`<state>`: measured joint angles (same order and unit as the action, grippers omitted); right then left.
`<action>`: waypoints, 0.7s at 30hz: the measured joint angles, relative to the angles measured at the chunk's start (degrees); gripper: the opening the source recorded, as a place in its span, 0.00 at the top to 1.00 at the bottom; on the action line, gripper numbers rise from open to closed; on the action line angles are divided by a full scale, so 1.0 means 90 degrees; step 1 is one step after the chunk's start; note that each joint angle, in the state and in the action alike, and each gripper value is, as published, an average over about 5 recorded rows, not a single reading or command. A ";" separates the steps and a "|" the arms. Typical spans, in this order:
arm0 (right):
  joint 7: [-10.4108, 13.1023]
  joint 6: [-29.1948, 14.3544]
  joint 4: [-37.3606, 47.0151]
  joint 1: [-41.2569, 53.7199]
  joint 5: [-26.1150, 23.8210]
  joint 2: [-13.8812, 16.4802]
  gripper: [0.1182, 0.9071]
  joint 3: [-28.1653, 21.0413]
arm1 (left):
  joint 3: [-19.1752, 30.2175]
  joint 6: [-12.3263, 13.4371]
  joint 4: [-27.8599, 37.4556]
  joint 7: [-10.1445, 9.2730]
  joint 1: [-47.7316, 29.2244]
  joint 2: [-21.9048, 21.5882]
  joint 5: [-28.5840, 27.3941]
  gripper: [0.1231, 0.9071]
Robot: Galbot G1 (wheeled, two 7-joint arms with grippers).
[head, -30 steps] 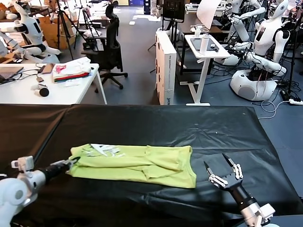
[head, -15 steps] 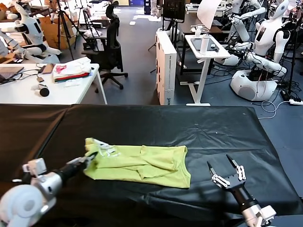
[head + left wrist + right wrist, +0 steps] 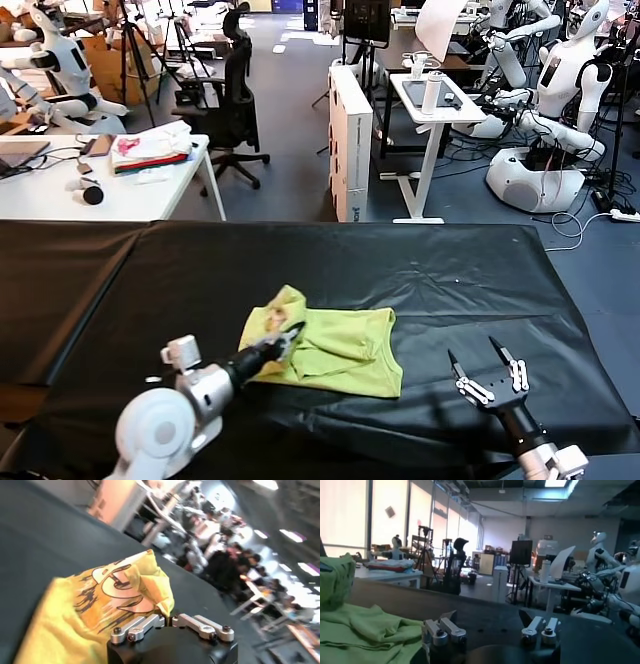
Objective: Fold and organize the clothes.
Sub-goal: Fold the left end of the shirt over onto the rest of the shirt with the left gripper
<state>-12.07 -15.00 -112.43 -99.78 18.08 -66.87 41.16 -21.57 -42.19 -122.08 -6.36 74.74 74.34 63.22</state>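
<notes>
The T-shirt's lifted edge, now folded over towards the shirt's middle, will be let go by my left gripper on the shirt's flat end [image 3: 377,346] nearest my open right gripper.
The clothes, a lime yellow-green T-shirt [image 3: 340,345], lie bunched on the black table [image 3: 400,270] near the middle front. My left gripper [image 3: 290,340] is shut on the shirt's left edge, holding it lifted and folded over towards the right. In the left wrist view the printed cloth [image 3: 105,600] hangs pinched at the left gripper [image 3: 167,616]. My right gripper [image 3: 490,362] stands open above the table, to the right of the shirt and apart from it. The right wrist view shows the shirt [image 3: 365,627] beside the open right gripper [image 3: 487,615].
A white table [image 3: 110,190] at the back left carries a white, pink and red cloth pile [image 3: 150,148]. An office chair [image 3: 230,100], a white cabinet [image 3: 350,140], a small standing desk [image 3: 430,110] and other robots [image 3: 555,110] stand beyond the black table.
My left gripper has carried the shirt's left edge far to the right, folding the long spread shirt into a compact bunch. The right gripper has drifted slightly right and nearer, still open.
</notes>
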 joint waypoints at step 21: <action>-0.0011 0.0005 0.0111 0.0001 -0.0062 -0.0049 0.00 -0.0008 | 0.0698 -0.0001 0.0546 0.0049 -0.0219 0.0655 -0.0452 0.92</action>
<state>-12.17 -14.95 -111.43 -99.77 17.52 -67.31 41.09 -15.29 -42.19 -117.16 -5.92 72.76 80.23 59.14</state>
